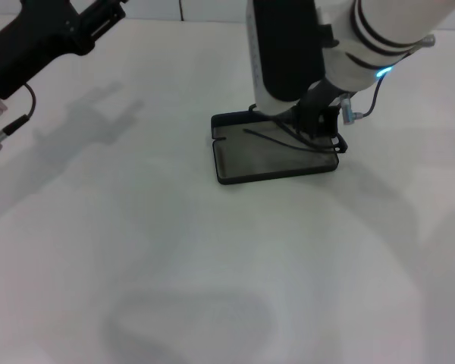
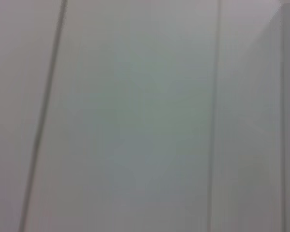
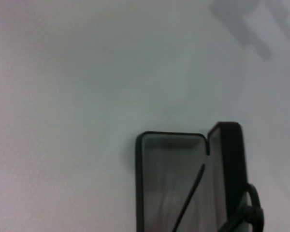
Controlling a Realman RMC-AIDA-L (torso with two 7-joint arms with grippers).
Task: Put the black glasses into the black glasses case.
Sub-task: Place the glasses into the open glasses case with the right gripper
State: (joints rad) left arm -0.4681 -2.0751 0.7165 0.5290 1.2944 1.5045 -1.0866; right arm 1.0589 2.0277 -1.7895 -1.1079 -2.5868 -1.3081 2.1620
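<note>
Next, I let go of the black glasses with my right gripper on the grey lining (image 1: 277, 158) in front of the case's standing lid. The glasses are now just over the case's end.
The black glasses case (image 1: 273, 155) lies open in the middle of the white table, grey lining up, its lid (image 3: 229, 164) standing at the far side. My right gripper (image 1: 318, 125) hangs just over the case's right end, shut on the black glasses (image 1: 277, 139). One thin temple arm (image 3: 191, 198) slants across the lining, and a frame loop (image 3: 252, 209) shows near the lid. The lenses are mostly hidden behind the gripper. My left gripper (image 1: 98, 19) is held high at the far left, open and empty, away from the case.
The white table (image 1: 174, 265) spreads all round the case. The left gripper's shadow (image 1: 102, 114) falls left of the case. The left wrist view shows only a pale panelled surface (image 2: 135, 121).
</note>
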